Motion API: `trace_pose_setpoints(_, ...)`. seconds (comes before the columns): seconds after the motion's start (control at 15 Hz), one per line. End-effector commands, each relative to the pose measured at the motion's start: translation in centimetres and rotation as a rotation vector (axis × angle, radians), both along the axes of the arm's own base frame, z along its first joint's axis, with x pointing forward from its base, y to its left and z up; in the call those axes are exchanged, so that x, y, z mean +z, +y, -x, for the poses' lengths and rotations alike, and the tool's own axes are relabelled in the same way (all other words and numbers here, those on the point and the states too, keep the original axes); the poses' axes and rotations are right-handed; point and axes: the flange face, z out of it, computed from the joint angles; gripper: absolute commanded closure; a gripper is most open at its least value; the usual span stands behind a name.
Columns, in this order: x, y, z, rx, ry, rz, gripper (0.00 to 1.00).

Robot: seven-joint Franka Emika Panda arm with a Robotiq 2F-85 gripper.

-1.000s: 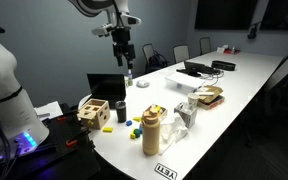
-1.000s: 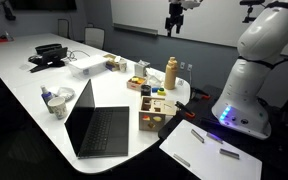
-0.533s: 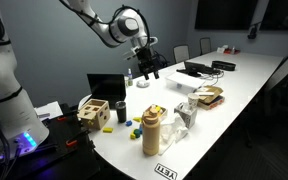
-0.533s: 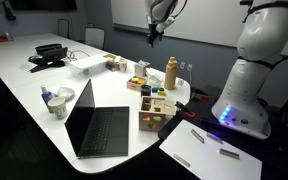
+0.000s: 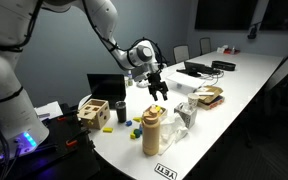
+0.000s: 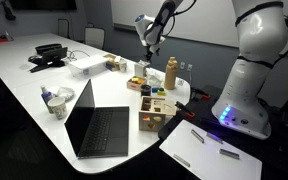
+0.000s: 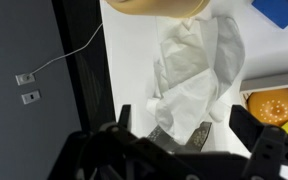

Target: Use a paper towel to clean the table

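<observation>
Next, I lower my gripper down to the paper towel's part (image 7: pixel 195 57) that is beside the tan bottle, and close it there.
The long white table (image 5: pixel 246 85) runs across both exterior views (image 6: pixel 24 95). A crumpled white paper towel (image 7: pixel 196 68) lies on it near its rounded end, beside a tan bottle (image 5: pixel 151 131). It also shows in an exterior view (image 5: pixel 186 113). My gripper (image 5: pixel 159 89) hangs open in the air above the towel and touches nothing. In the wrist view its two dark fingers (image 7: pixel 196 135) stand either side of the towel's lower edge, with nothing between them. It also shows in an exterior view (image 6: pixel 147 50), above the tan bottle (image 6: pixel 170 72).
An open laptop (image 5: pixel 106 88), a black cup (image 5: pixel 120 110) and a wooden crate (image 5: pixel 94 112) with coloured blocks stand near the bottle. A blue block (image 7: pixel 279 10) and an orange object (image 7: pixel 274 105) lie close to the towel. Cables and devices (image 5: pixel 209 68) sit farther along the table.
The arm has swung down from high above the table and out along it, away from the rounded end. The gripper now hangs low over the paper towel.
</observation>
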Motion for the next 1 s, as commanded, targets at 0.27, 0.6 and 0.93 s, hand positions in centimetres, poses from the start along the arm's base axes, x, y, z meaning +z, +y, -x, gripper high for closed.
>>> trace_pose_setpoints(0.27,-5.8,-0.9,-1.6,-0.045,0.053,-0.024,0.0)
trace_pose_setpoints(0.6,-8.3,-1.4,-0.9,-0.071,0.075,-0.038,0.0)
trace_pose_setpoints(0.93,-9.4,-1.4,-0.5,-0.068,0.13,0.011,0.0)
